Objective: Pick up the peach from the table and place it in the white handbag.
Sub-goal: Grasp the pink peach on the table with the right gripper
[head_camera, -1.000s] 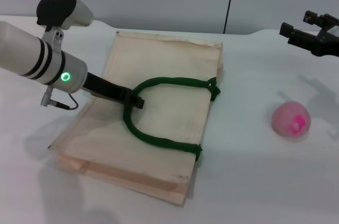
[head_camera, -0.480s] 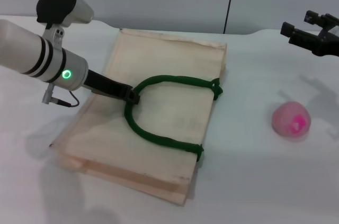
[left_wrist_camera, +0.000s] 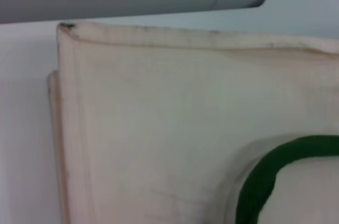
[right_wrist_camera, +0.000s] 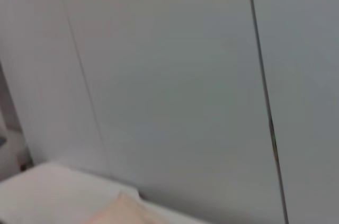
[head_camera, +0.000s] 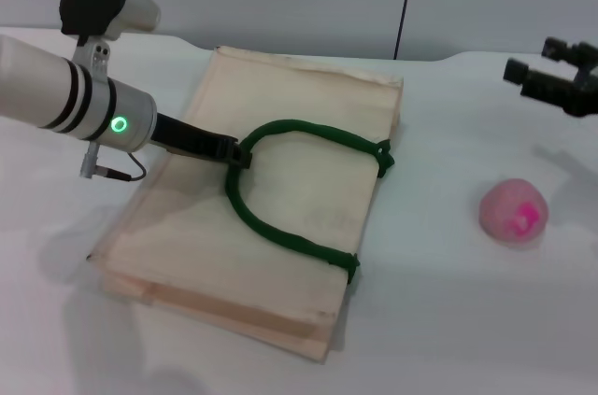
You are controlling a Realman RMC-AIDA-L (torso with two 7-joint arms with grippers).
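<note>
The robot's right gripper should next move to the peach's magenta blotch (head_camera: 524, 218) and close there, with its fingers around that side of the peach.
The white handbag (head_camera: 290, 227) lies flat on the table (head_camera: 448, 320), one dark green handle (head_camera: 280, 227) on top. My left gripper (head_camera: 238, 154) is shut on the bend of one green handle and holds it slightly raised. The left wrist view shows the bag's cream fabric (left_wrist_camera: 148, 118) and part of the handle (left_wrist_camera: 265, 176). The peach (head_camera: 512, 212), pale pink with a magenta blotch, sits on the table to the right of the bag. My right gripper (head_camera: 542, 61) hovers open and empty above the far right of the table, behind the peach.
A grey wall with a dark vertical seam (head_camera: 404, 3) stands behind the table. The right wrist view shows mostly this wall (right_wrist_camera: 169, 75) and a strip of the table's back edge (right_wrist_camera: 58, 187).
My left gripper has moved up and back with the green handle, tugging the bag slightly toward the right. My right gripper has shifted a little to the right. The peach has not moved.
</note>
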